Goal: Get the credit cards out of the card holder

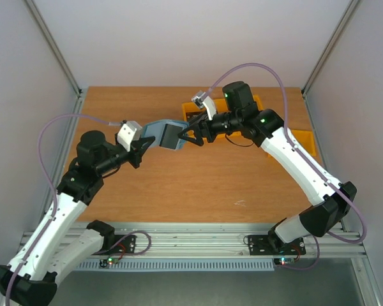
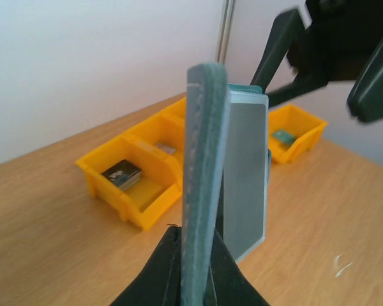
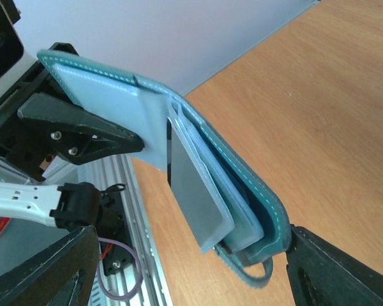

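Note:
My left gripper is holding the panel of the card holder, so next my right gripper grips the far end of the holder before my left gripper takes the grey card's edge (image 1: 164, 134).
The teal-blue card holder (image 1: 154, 134) hangs in the air above the table, unfolded, between the two grippers. My left gripper (image 1: 142, 148) is shut on its pale left panel; in the left wrist view the holder (image 2: 203, 159) stands edge-on between the left gripper's (image 2: 195, 236) fingers. A pale grey credit card (image 3: 195, 191) sticks partway out of a pocket, also showing in the left wrist view (image 2: 246, 178). My right gripper (image 1: 190, 135) is open, its fingers (image 3: 51, 274) spread wide on either side of the holder's (image 3: 255, 185) right end. The blue card is not visible in the holder.
Yellow plastic bins (image 1: 198, 109) stand at the back of the wooden table, with another (image 1: 304, 139) at the right. In the left wrist view the nearest bin (image 2: 137, 197) holds a dark printed card (image 2: 122, 173). The right gripper (image 2: 329, 64) hovers just beyond the holder.

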Motion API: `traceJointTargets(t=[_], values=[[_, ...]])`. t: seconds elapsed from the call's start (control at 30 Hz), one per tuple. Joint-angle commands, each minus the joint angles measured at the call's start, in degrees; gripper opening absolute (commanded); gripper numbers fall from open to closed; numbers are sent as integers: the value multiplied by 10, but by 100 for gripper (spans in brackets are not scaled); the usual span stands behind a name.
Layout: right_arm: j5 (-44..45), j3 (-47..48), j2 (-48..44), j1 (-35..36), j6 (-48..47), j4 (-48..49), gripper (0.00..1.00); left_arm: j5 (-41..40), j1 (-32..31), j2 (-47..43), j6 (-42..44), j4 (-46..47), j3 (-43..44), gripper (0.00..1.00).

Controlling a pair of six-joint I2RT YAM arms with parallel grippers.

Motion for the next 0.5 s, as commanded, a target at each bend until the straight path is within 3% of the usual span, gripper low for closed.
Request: traceJointTargets(t=[0.0,0.1,0.3,0.37,0.47], values=[[-37,-13,-19,3,16,43,81,84,9,-17,-168,102,-5,0],[-71,-18,-19,5,20,59,82,105,10,-19,-194,122,-10,0],[-52,-16,-10,6,20,59,81,132,14,-27,-215,157,-21,0],[-73,-13,-9,6,20,62,66,143,16,-31,-221,168,-24,0],[-104,-6,-10,5,22,64,22,148,19,-34,-243,194,-32,0]])
